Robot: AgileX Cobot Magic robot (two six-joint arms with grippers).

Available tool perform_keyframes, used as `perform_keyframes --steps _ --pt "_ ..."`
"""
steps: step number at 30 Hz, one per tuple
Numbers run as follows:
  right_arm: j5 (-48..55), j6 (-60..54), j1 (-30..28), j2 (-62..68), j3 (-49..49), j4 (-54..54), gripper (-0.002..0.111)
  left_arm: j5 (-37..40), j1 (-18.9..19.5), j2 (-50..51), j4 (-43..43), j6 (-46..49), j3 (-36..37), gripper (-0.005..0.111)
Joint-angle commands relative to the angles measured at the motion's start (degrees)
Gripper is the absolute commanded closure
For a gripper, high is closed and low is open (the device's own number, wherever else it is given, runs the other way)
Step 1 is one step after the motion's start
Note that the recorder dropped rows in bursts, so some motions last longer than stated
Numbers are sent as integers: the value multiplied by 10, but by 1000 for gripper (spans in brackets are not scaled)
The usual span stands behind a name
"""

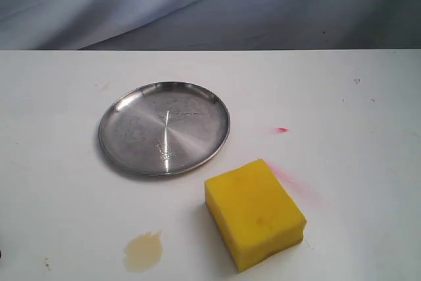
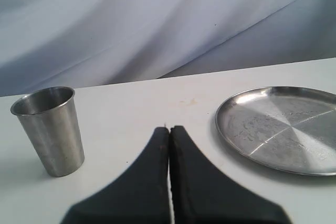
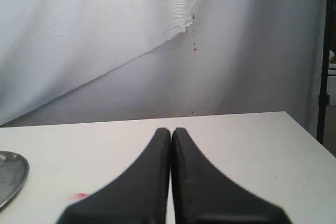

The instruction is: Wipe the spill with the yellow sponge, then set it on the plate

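Observation:
Next, I move my right gripper to the middle of the yellow sponge (image 1: 252, 202) and close it there, ready to wipe up the tan spill.
The yellow sponge (image 1: 255, 213) lies flat on the white table, front right of the steel plate (image 1: 164, 127). A small tan spill (image 1: 144, 251) sits near the front edge, left of the sponge. Neither arm shows in the exterior view. My left gripper (image 2: 169, 128) is shut with nothing in it, raised well above the table, with the plate (image 2: 281, 128) off to one side. My right gripper (image 3: 171, 130) is shut and empty too; the plate's rim (image 3: 11, 178) shows at the picture's edge. The sponge and spill are out of both wrist views.
A steel cup (image 2: 50, 129) stands upright beside the left gripper, seen only in the left wrist view. A pink-red dot (image 1: 282, 129) and a faint pink streak (image 1: 289, 179) mark the table right of the plate. A grey-white cloth backdrop (image 1: 197, 4) hangs behind the table.

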Motion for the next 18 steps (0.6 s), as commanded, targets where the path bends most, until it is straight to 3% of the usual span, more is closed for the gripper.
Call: perform_keyframes --steps 1,9,13,15,18 --pt "2 1 -5 -4 2 -3 108 -4 -3 -2 -2 0 3 107" --pt "-6 5 -5 -4 2 -1 108 -4 -3 -2 -2 0 3 107" --pt "-69 64 -4 -4 2 144 108 -4 -3 -2 -2 0 3 107" --pt "-90 64 -4 -4 2 158 108 -4 -3 -2 -2 0 3 107" --pt "-42 64 5 -4 -47 156 108 -4 -3 -2 -2 0 3 107"
